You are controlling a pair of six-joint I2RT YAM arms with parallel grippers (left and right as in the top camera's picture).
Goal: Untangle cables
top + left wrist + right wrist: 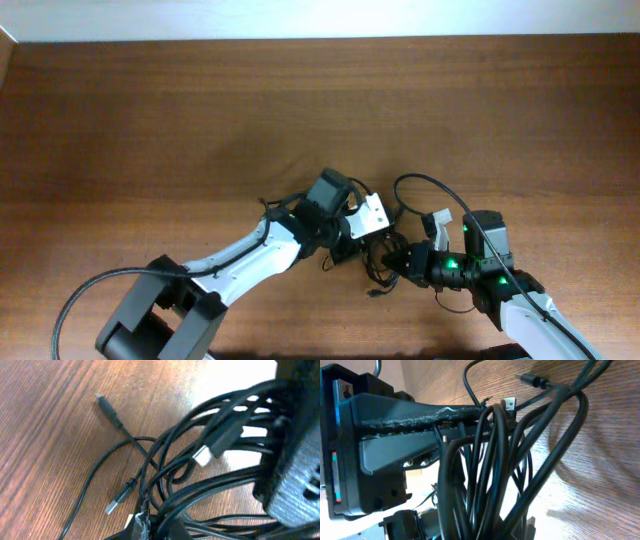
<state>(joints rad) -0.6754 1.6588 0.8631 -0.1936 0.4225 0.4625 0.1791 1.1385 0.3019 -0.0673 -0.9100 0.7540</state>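
Note:
I should use my left gripper to set the heap of cables down on the wooden table (324,234) under that gripper's body.
The cables (378,252) are a tangle of thin black cords bunched between my two grippers at the table's front middle. My left gripper (362,240) is shut on the bunch from the left. In the left wrist view its fingertips (147,526) pinch several cords (200,485). Loose plug ends (114,506) lie on the wood. My right gripper (397,262) is shut on the same bunch from the right. In the right wrist view the cords (495,475) rise out of its jaws (487,532) and pass through the left gripper's fingers (420,417).
The wooden table (200,110) stretches out behind and to both sides. A white wall strip (320,18) runs along the far edge. A thicker black cable (85,295) loops from the left arm's base at the front left.

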